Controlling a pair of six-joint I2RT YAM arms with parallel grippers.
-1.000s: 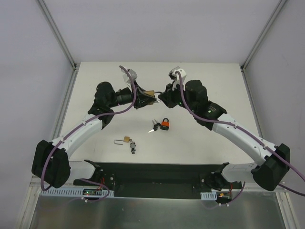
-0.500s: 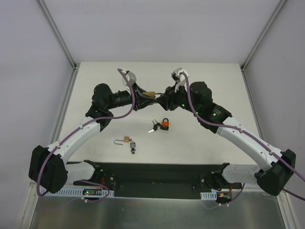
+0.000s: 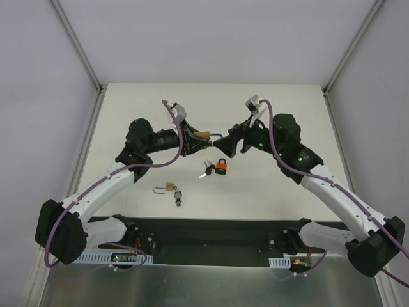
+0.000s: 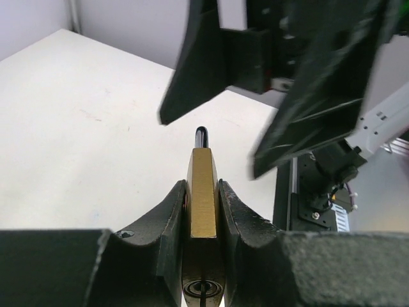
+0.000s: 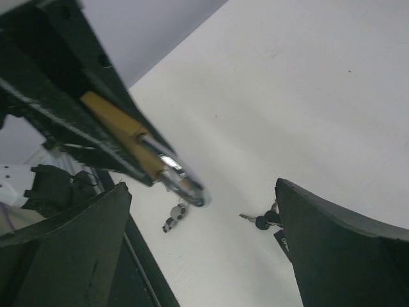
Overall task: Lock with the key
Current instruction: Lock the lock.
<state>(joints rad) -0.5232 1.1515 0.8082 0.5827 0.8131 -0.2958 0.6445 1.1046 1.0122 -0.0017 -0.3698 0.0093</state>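
The brass padlock's keyhole points into my left gripper, so next my right gripper grabs the padlock's shackle [image 3: 216, 135] while my left gripper takes a new grip on the padlock's body at another angle.
My left gripper [image 3: 195, 138] is shut on a brass padlock [image 3: 204, 135], held above the table with its silver shackle [image 3: 215, 135] pointing right. In the left wrist view the padlock [image 4: 202, 188] sits edge-on between my left gripper's [image 4: 202, 192] pads. My right gripper [image 3: 231, 142] is open just right of the shackle, and nothing is between its fingers. From the right wrist, the shackle [image 5: 180, 183] ends between the wide-apart fingers [image 5: 83, 256] without touching them. A bunch of keys [image 3: 206, 169] lies on the table. A key shows edge-on in the held padlock.
An orange padlock [image 3: 221, 167] lies beside the keys, below the grippers. A small brass padlock [image 3: 168, 187] with an open shackle and a key fob [image 3: 178, 197] lie nearer the bases. A black strip [image 3: 211, 233] runs along the near edge.
My right gripper has opened, let go of the held padlock's shackle end, and drawn back to the right. The left gripper with the padlock has shifted slightly down and right.
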